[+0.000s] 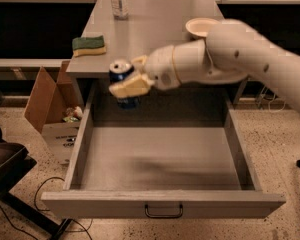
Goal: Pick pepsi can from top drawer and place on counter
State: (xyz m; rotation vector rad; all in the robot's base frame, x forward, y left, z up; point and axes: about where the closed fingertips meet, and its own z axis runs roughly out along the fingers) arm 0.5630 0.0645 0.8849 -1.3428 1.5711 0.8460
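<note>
Next, I set the pepsi can down with my gripper on the counter (147, 58), between the sponge and the white bowl.
My gripper (127, 80) is shut on the pepsi can (122, 72), a dark blue can with a silver top. It holds the can upright in the air above the back left of the open top drawer (160, 159), level with the front edge of the counter (150, 39). Cream fingers (131, 86) wrap the can's front, and its lower part shows below them. The drawer is pulled fully out, with a dark handle (163, 212) on its front panel. My white arm (240, 54) reaches in from the right.
On the counter lie a green and yellow sponge (88, 45) at the left, a white bowl (202, 27) at the right, partly behind my arm, and a clear bottle (119, 1) at the back. An open cardboard box (52, 111) stands left of the cabinet. A dark chair (5, 164) is at far left.
</note>
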